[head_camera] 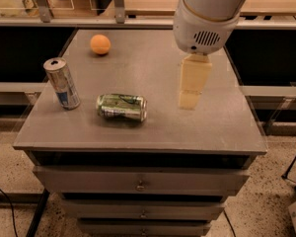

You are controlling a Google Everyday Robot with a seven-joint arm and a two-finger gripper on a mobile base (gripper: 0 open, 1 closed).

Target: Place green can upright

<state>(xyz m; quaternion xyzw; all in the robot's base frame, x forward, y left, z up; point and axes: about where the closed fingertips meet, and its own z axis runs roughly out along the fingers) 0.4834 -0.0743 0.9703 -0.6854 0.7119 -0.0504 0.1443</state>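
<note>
I need to next move my gripper to the end of the green can (105,104) nearest the standing silver-and-blue can and close it there.
The green can (121,107) lies on its side on the grey cabinet top (153,68), near the front and left of the middle, its silver end facing right. My gripper (190,90) hangs from the white arm above the cabinet top, to the right of the can and apart from it. It holds nothing that I can see.
A taller slim silver-and-blue can (62,83) stands upright at the left, near the left edge. An orange ball (100,44) lies at the back left. Drawers sit below the front edge. A counter runs behind the cabinet.
</note>
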